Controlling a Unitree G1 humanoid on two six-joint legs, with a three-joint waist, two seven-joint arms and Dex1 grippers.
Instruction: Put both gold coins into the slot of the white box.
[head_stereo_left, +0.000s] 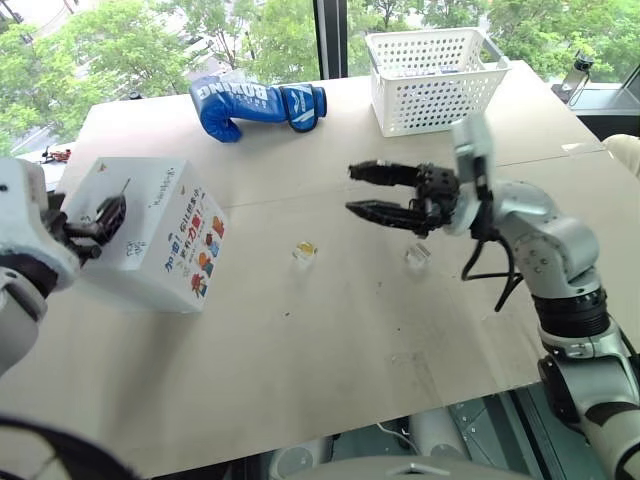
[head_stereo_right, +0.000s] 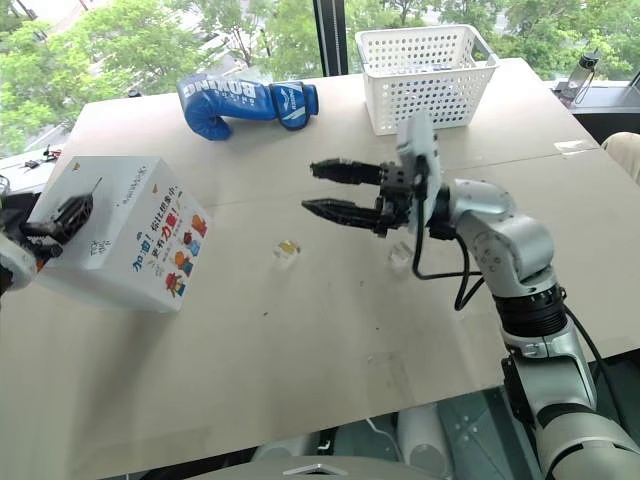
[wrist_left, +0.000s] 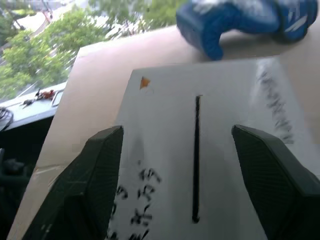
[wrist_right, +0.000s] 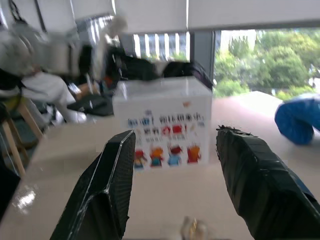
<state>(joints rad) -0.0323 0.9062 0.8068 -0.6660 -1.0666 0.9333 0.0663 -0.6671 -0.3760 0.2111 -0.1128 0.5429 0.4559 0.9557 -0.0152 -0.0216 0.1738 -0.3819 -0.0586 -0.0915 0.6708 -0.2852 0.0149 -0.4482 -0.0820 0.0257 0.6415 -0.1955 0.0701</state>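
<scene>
The robot's left gripper should close on the free edge (head_stereo_left: 306, 245) of the gold coin after the right gripper lifts it out of the clear holder.
The white box (head_stereo_left: 150, 235) stands at the table's left, printed characters on its right side. On its top runs the thin dark slot (wrist_left: 196, 160). My left gripper (head_stereo_left: 100, 222) hovers over that top, open, its fingers (wrist_left: 95, 185) either side of the slot with nothing between them. A gold coin (head_stereo_left: 305, 247) glints in a small clear holder on the table's middle. My right gripper (head_stereo_left: 365, 190) hangs above the table to the right of that coin, pointing left toward the box, open and empty.
A second small clear holder (head_stereo_left: 418, 255) lies under my right wrist. A blue boxing glove (head_stereo_left: 255, 105) and a white perforated basket (head_stereo_left: 435, 80) sit at the table's far side. The front table edge (head_stereo_left: 330, 435) is near.
</scene>
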